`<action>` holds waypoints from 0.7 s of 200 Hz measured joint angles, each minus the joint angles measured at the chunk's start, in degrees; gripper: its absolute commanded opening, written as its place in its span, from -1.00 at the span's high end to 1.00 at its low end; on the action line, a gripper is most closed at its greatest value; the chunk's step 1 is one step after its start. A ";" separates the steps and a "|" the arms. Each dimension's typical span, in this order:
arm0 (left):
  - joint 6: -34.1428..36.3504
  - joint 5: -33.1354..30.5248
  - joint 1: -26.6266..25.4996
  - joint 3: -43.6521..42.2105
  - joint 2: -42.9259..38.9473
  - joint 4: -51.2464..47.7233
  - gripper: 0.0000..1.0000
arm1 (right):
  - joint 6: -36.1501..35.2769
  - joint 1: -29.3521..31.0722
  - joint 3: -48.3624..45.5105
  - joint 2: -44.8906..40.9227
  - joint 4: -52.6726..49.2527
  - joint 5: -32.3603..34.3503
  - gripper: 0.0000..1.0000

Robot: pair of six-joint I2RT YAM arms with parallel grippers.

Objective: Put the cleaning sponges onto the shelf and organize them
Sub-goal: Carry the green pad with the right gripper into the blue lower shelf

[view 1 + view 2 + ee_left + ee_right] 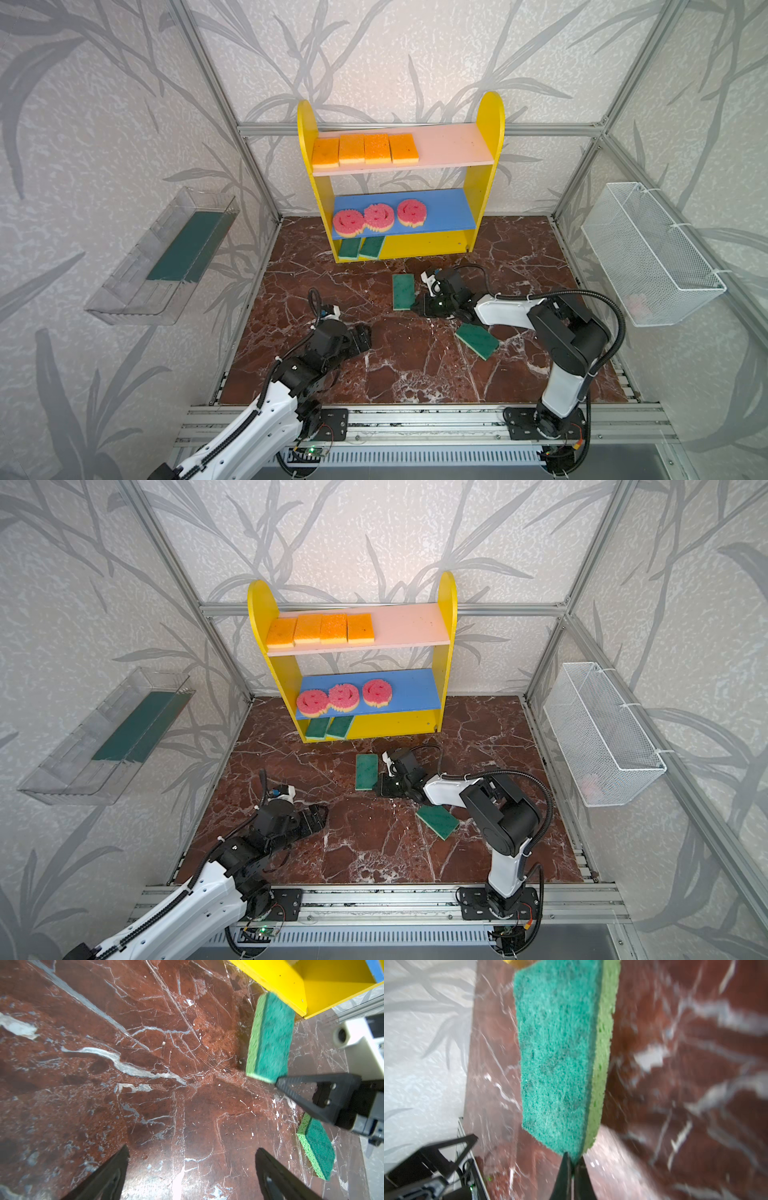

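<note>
The green-topped sponge, now slightly raised in front of the shelf, will go down from my right gripper onto the yellow base [390,249], next to the two green-topped sponges.
The shelf [486,137] holds several orange sponges [365,149] on its pink board. Three pink smiley sponges [378,216] sit on the blue board and two green-topped sponges [360,248] on the yellow base. My right gripper [415,306] [572,1159] is shut on the near end of a green-topped sponge [403,291] [558,1053] [270,1041], which is in front of the shelf and looks slightly raised off the floor. Another green-topped sponge [477,340] [318,1149] lies flat beside the right arm. My left gripper [368,334] [192,1151] is open over bare floor, holding nothing.
A clear plastic tray [124,299] holding a long dark green strip hangs on the left wall. A white wire basket [648,249] hangs on the right wall. The red marble floor [415,374] ends at an aluminium rail [415,419] in front.
</note>
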 measured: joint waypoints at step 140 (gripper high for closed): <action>0.31 0.35 0.04 -1.46 -2.08 -1.42 -0.89 | 4.48 -3.21 29.20 20.04 -8.09 5.92 1.00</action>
